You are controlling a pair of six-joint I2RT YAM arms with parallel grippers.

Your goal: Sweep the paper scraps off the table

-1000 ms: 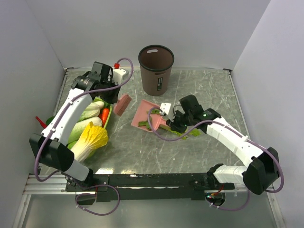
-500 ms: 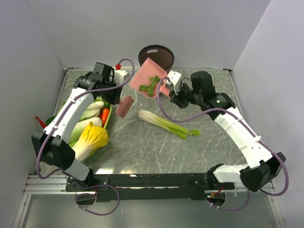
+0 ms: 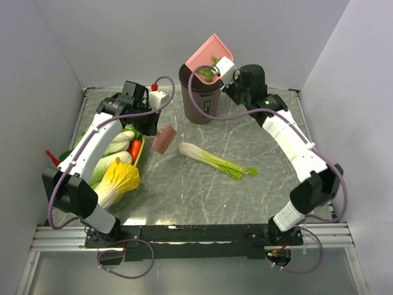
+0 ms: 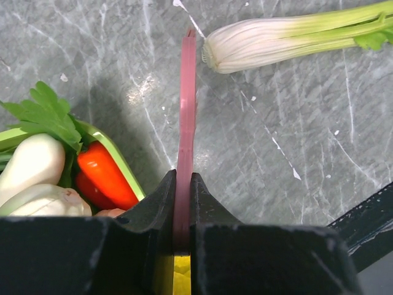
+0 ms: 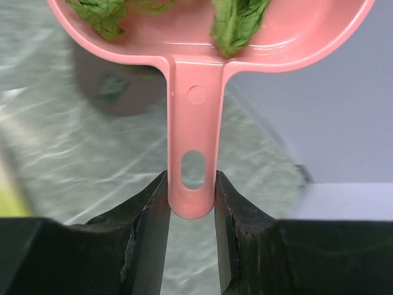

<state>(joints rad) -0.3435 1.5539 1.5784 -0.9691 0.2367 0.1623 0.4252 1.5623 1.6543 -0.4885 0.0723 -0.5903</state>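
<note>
The pink brush will go down from my left gripper onto the bare marble (image 3: pixel 166 182) (image 4: pixel 224 158) between the cabbage and the celery.
My right gripper (image 3: pixel 228 78) is shut on the handle of the pink dustpan (image 3: pixel 207 54) and holds it tilted high over the brown bin (image 3: pixel 201 92). In the right wrist view the gripper (image 5: pixel 191 195) clamps the handle (image 5: pixel 193 135), and dark-green paper scraps (image 5: pixel 236 18) lie in the pan; they also show in the top view (image 3: pixel 207 74). My left gripper (image 3: pixel 149 117) is shut on a flat pink brush (image 3: pixel 164 139), seen edge-on in the left wrist view (image 4: pixel 186 117), held just above the marble table (image 3: pixel 184 190).
A white-and-green bunch of celery lies mid-table, its white end near the brush tip (image 4: pixel 258 42). A green tray (image 3: pixel 136 161) at the left holds a cabbage (image 3: pixel 118 182), a red pepper (image 4: pixel 104 175) and white vegetables. White walls stand close around.
My right arm has lifted the dustpan from the table up and back until it is tilted over the bin. The left gripper with the brush has shifted slightly.
</note>
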